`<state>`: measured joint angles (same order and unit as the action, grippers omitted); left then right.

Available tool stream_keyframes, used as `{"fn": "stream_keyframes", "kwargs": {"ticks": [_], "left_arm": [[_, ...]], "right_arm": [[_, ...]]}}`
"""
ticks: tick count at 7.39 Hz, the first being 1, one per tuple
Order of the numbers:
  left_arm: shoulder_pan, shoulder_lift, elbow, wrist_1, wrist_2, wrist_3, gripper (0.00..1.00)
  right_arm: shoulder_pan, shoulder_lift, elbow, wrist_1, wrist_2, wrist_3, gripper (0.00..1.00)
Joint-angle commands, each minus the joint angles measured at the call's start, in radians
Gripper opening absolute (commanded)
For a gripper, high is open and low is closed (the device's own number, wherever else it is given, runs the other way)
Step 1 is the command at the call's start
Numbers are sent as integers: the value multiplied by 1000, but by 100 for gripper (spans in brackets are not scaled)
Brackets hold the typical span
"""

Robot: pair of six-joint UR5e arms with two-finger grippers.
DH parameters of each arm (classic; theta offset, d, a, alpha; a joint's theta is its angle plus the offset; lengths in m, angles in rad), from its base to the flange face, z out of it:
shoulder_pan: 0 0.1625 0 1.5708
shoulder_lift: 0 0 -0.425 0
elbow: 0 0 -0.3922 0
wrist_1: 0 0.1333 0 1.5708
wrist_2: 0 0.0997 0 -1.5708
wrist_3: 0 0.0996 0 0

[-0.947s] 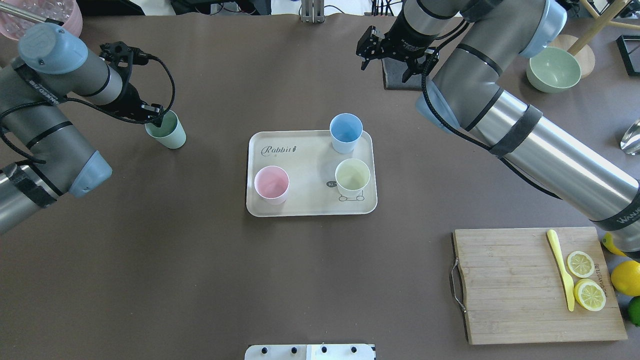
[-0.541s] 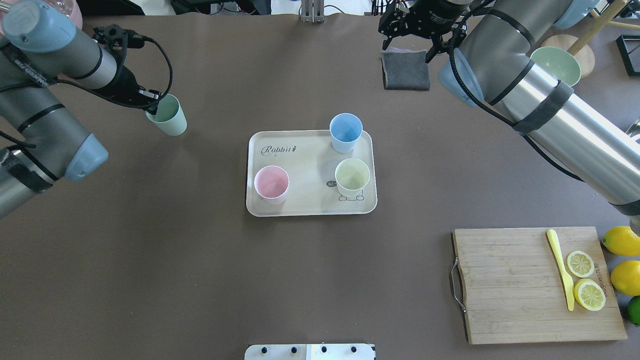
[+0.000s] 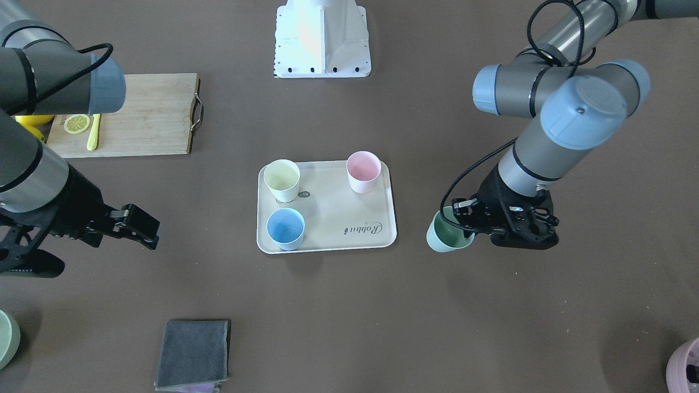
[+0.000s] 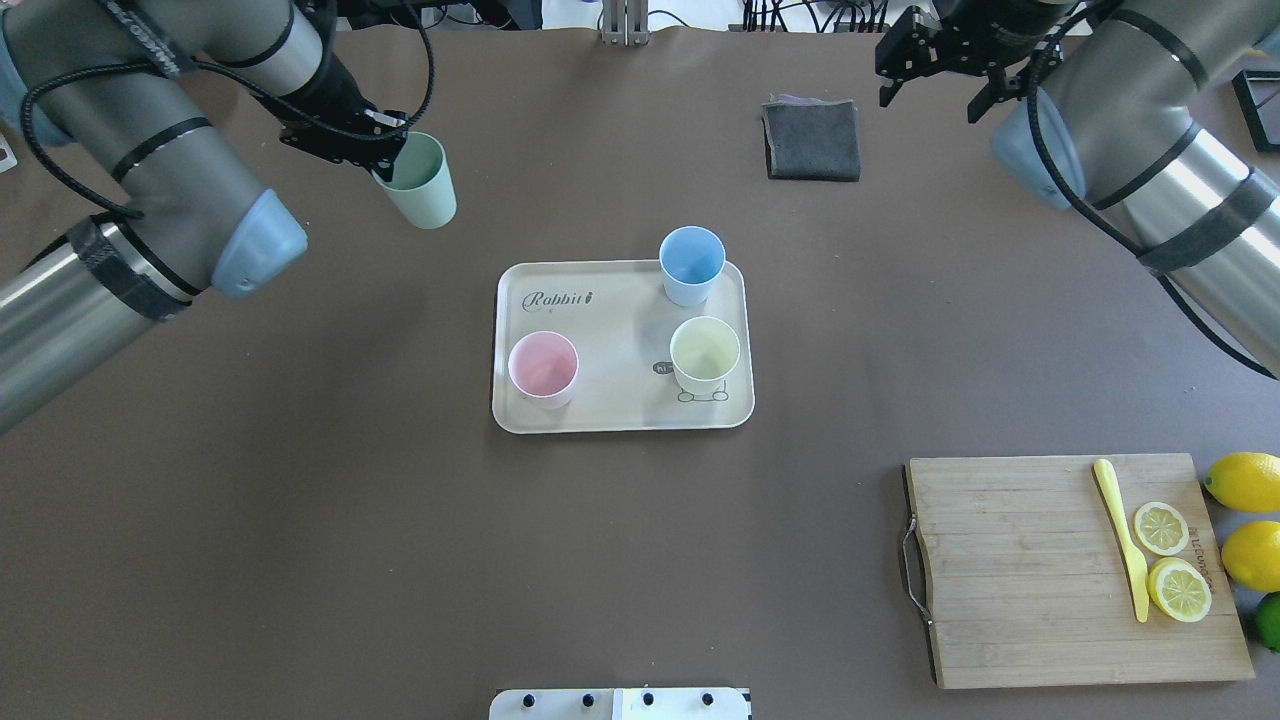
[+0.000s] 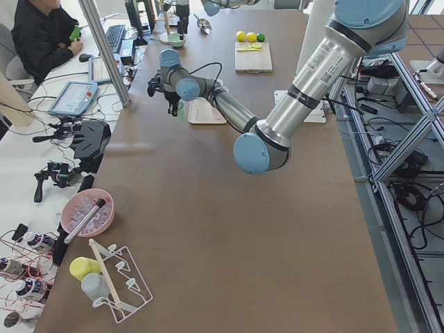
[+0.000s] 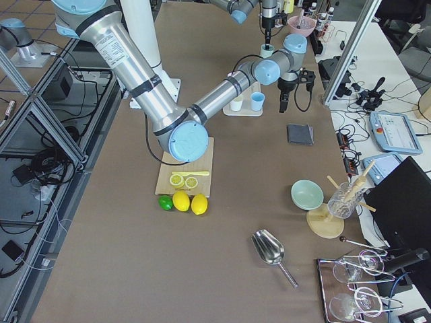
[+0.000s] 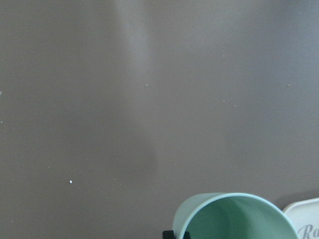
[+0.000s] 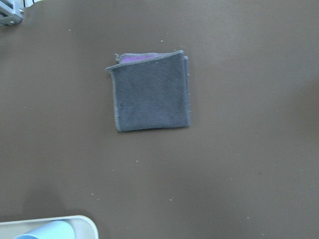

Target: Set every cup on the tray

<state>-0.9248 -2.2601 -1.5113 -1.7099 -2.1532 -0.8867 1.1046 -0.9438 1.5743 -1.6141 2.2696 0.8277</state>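
Note:
Next, my left gripper sets the mint green cup down and lets go of it on the printed lettering in the cream tray's empty corner (image 3: 368, 230) (image 7: 307, 228).
My left gripper (image 4: 388, 165) is shut on the rim of the mint green cup (image 4: 420, 185) and holds it tilted above the table, left of and beyond the cream tray (image 4: 610, 320). The cup also shows in the front view (image 3: 446, 236) and at the bottom of the left wrist view (image 7: 234, 219). The light blue cup (image 4: 691, 265), pale pink cup (image 4: 543, 368) and pale yellow cup (image 4: 705, 355) stand upright on the tray. My right gripper (image 4: 930, 95) is open and empty at the far right, beside the grey cloth (image 4: 811, 140).
A wooden cutting board (image 4: 1020, 590) with a yellow knife and lemon slices lies front right, whole lemons (image 4: 1245, 480) beside it. A pale green bowl (image 3: 5, 338) and a mauve pot (image 3: 685, 365) stand at the table's far corners.
My left arm has lifted the mint green cup and carried it rightward, toward the tray. My right arm has swung away to the far right, past the grey cloth.

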Motion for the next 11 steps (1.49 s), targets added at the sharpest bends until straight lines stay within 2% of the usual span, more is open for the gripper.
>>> {"fn": "stream_keyframes", "kwargs": {"ticks": [1,3,5,7,8,9,10,11], "left_arm": [[107,-68,23,0,94,-128,0],[171,-78,34,-11,155,-169,0],[217,-73,98,-106,199,-214,0],[244,-70,106,-122,222,-218,0],[244,-67,105,-122,223,-209,77],[241,-64,86,-123,223,-207,98],[233,-34,32,-119,228,-205,98],[177,-15,-21,-90,213,-201,98]], "right_arm": [[59,-78,9,-1,7,-138,100],[96,-118,7,-1,8,-202,100],[106,-144,10,5,8,-226,100],[109,-150,10,6,8,-239,100],[112,-154,10,5,8,-240,100],[118,-162,12,6,10,-240,100],[122,-183,19,5,25,-249,100],[132,-222,30,5,39,-283,100]]}}
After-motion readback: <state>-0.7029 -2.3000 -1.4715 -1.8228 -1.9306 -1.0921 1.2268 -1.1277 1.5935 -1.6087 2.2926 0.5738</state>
